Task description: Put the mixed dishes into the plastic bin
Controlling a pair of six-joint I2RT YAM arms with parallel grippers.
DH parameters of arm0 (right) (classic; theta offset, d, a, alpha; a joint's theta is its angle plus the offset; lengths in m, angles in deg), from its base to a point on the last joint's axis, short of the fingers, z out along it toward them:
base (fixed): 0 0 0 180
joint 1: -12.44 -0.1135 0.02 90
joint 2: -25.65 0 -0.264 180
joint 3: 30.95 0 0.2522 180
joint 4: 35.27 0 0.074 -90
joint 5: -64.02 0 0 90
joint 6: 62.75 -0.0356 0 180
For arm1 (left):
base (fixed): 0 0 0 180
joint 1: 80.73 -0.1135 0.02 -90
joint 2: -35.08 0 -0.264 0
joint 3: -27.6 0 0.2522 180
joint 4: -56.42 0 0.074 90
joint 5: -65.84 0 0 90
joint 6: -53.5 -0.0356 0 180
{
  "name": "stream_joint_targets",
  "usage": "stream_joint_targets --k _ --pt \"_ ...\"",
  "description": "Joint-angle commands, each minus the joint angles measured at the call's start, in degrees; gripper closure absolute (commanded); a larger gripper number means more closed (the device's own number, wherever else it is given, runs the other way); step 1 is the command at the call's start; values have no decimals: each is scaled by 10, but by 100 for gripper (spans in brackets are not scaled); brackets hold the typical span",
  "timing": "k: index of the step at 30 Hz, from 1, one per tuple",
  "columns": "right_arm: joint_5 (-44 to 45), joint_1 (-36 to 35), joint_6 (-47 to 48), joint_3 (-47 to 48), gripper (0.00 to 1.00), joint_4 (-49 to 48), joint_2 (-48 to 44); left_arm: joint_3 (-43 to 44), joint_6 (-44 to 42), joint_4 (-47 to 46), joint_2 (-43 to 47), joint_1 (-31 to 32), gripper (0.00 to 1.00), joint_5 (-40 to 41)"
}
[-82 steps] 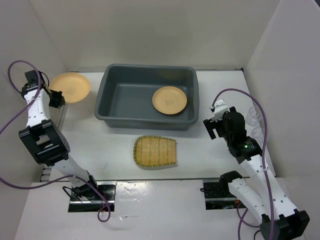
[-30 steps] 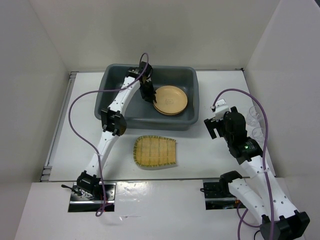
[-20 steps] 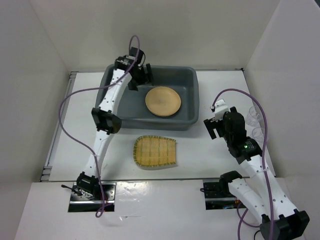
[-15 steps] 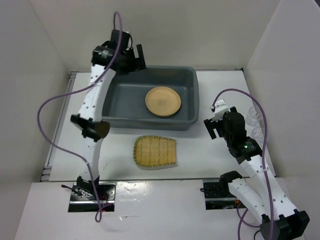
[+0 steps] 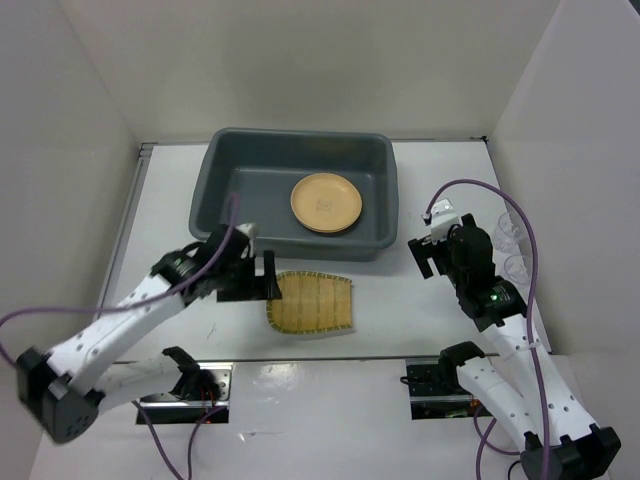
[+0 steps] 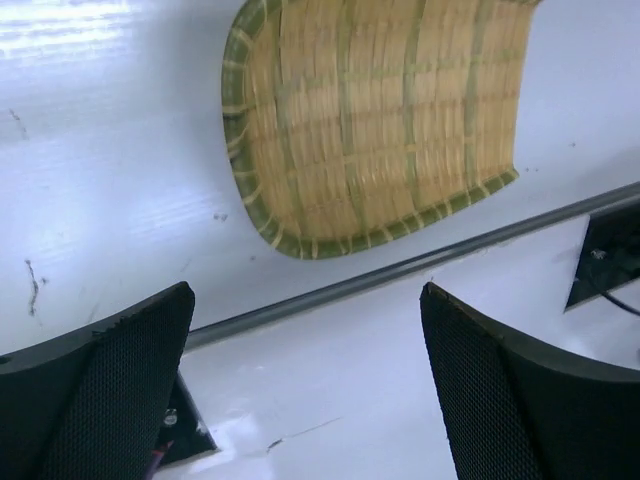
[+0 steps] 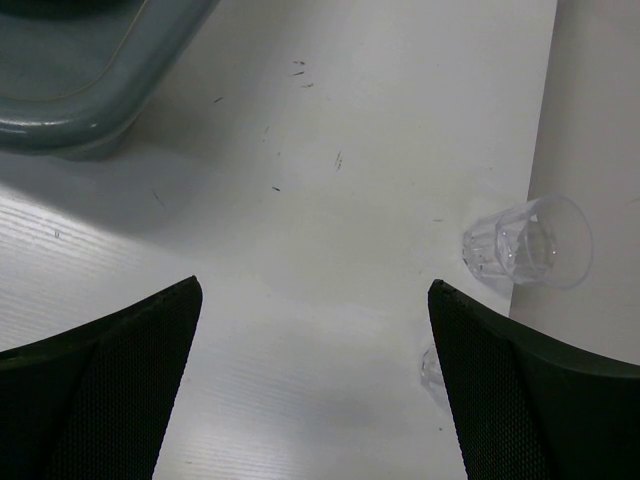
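Next, my left gripper grips the woven fan-shaped dish's curved rim [image 5: 269,310] [image 6: 238,155] on the side across from its straight edge.
A tan-orange plate [image 5: 326,202] lies flat inside the dark grey plastic bin [image 5: 213,190]. The yellow-green woven fan-shaped dish [image 5: 312,303] rests on the table in front of the bin. My left gripper [image 5: 262,280] hovers just left of that dish, open and empty. In the left wrist view the dish [image 6: 370,130] sits beyond the open gripper [image 6: 305,300]. My right gripper [image 5: 428,258] hangs open to the right of the bin. Its wrist view shows one clear glass cup [image 7: 528,243] standing by the right wall, ahead of the gripper [image 7: 315,290], and part of another [image 7: 432,370].
White walls close in the table on the left, back and right. Two glass cups [image 5: 512,232] stand against the right wall. A corner of the bin [image 7: 90,90] shows at the upper left of the right wrist view. A dark seam [image 6: 400,270] runs along the table's front.
My left gripper let go of a plate in the bin and opened. Its arm then swung up and back to the near side, beside the fan-shaped dish. The right arm stayed still.
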State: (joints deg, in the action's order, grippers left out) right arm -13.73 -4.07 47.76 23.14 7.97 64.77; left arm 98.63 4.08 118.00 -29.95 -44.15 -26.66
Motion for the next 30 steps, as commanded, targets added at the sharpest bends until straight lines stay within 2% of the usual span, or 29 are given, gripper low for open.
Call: stream_joint_targets --k 1,2,5,13,15,18,21,25,29,30 --pt "0 -4 -1 -3 2 -35 -6 -96 72 -114 149 0 0 -18" --pt "-6 -4 -1 -3 2 -35 -6 -117 78 -114 203 0 0 -9" --pt "-6 -9 -1 -3 2 -29 -1 -165 119 -144 263 14 0 -3" --pt "-6 -9 -1 -3 2 -29 -1 -262 142 -231 193 9 0 -41" --pt "-6 -9 -1 -3 2 -29 -1 -279 148 -246 185 9 0 -21" --pt "-6 -9 -1 -3 2 -29 -1 -305 155 -246 221 9 0 11" --pt "-6 -9 -1 -3 2 -29 -1 -355 173 -265 284 9 0 17" --pt "-11 -9 4 -3 2 -29 4 -439 201 -314 389 -5 0 -23" --pt "-11 -9 4 -3 2 -29 11 -496 233 -258 527 -11 0 -18" --pt "-11 -9 4 -3 2 -24 16 -508 251 -220 594 -11 0 -24"
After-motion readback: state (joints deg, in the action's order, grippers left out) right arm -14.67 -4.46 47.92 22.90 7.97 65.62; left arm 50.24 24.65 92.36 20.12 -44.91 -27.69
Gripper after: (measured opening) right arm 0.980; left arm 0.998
